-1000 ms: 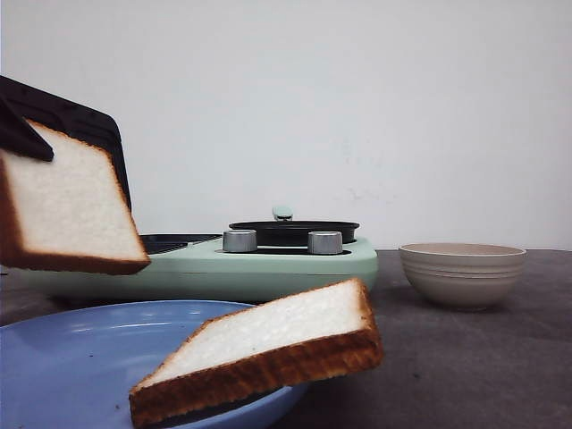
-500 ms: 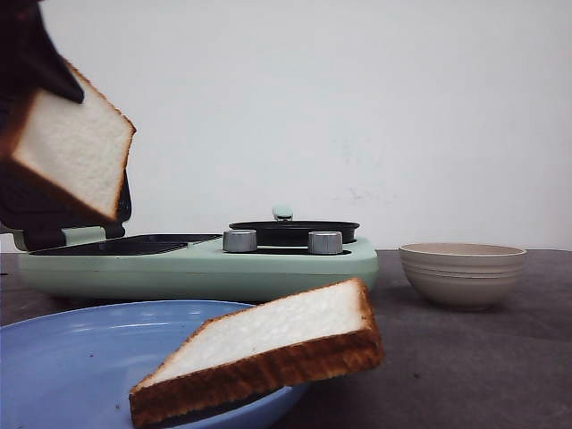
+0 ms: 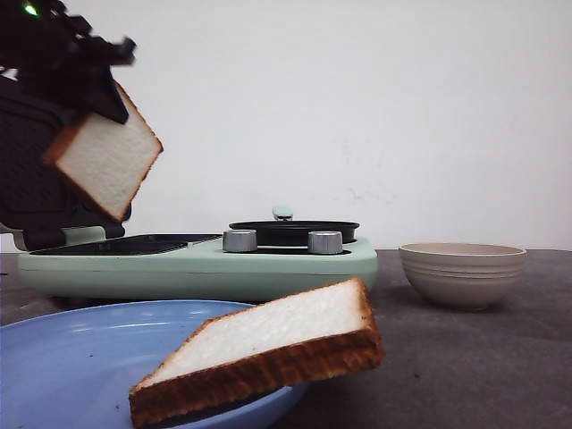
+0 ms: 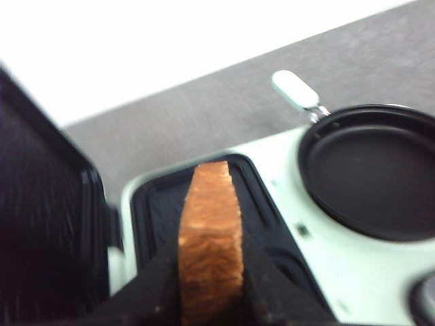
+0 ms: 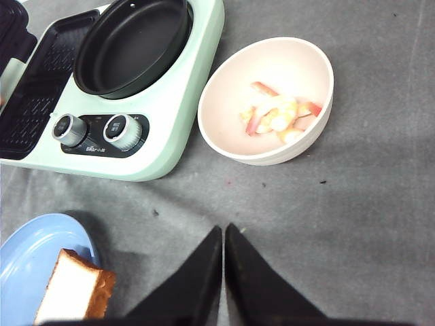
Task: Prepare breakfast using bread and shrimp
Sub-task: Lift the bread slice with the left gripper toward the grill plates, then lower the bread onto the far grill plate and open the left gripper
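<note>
My left gripper is to let go of the bread slice on the breakfast maker's open grill plate (image 3: 170, 238) (image 4: 216, 217), next to the round black pan.
My left gripper (image 3: 88, 82) is shut on one bread slice (image 3: 107, 157), which hangs tilted, corner down, in the air above the open grill plate (image 4: 160, 204) of the mint-green breakfast maker (image 3: 206, 266). In the left wrist view its brown crust (image 4: 211, 234) sits edge-on between the black fingers (image 4: 153, 285). A second bread slice (image 3: 268, 350) leans on the rim of the blue plate (image 3: 63, 357). Shrimp pieces (image 5: 277, 115) lie in the beige bowl (image 5: 221, 132). Above bare grey table near the plate, my right gripper (image 5: 223, 232) is shut with nothing in it.
The maker's dark lid (image 3: 27, 183) stands open at the far left. A round black pan (image 5: 132, 44) with a pale green handle (image 4: 293, 88) sits on the maker, behind two silver knobs (image 5: 122, 129). The bowl (image 3: 462, 273) stands to the maker's right.
My left gripper has carried its bread slice upward and a little to the right, turning it corner-down over the grill plate. The plate, second slice and bowl have not moved.
</note>
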### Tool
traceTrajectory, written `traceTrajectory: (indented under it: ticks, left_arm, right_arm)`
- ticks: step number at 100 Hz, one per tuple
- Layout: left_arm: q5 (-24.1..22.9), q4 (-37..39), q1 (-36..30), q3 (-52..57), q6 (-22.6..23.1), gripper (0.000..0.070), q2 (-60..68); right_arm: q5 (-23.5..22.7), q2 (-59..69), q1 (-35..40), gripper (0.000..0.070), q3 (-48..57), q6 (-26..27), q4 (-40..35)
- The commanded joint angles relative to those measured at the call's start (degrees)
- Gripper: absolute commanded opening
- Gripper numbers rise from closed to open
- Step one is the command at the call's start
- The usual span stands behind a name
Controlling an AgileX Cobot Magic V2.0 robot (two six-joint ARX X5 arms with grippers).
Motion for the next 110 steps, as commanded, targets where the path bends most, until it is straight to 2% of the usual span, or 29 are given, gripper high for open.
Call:
traceTrajectory:
  ticks: [1, 23, 58, 86, 110]
  left_arm:
    - [-0.5, 2.0, -0.1, 2.9, 4.7, 0.0003, 2.9]
    - [-2.6, 3.5, 0.6, 12.8, 11.3, 0.0003, 13.7]
    - [-4.0, 2.2, 1.2, 25.0, 18.5, 0.0003, 26.4]
    - [-4.6, 3.7, 1.2, 26.2, 21.8, 0.0003, 30.9]
    - [-4.6, 4.7, 1.2, 26.3, 21.9, 0.0003, 31.6]
  right_arm:
    - [0.0, 0.2, 0.0, 0.0, 0.9, -0.8, 0.2]
    - [0.0, 0.2, 0.0, 0.0, 0.9, -0.9, 0.2]
    - [0.1, 0.2, 0.0, 0.0, 0.9, -0.9, -0.1]
    - [0.4, 0.2, 0.0, 0.0, 0.9, -1.1, -0.3]
    - [0.5, 0.2, 0.0, 0.0, 0.9, -2.0, -0.3]
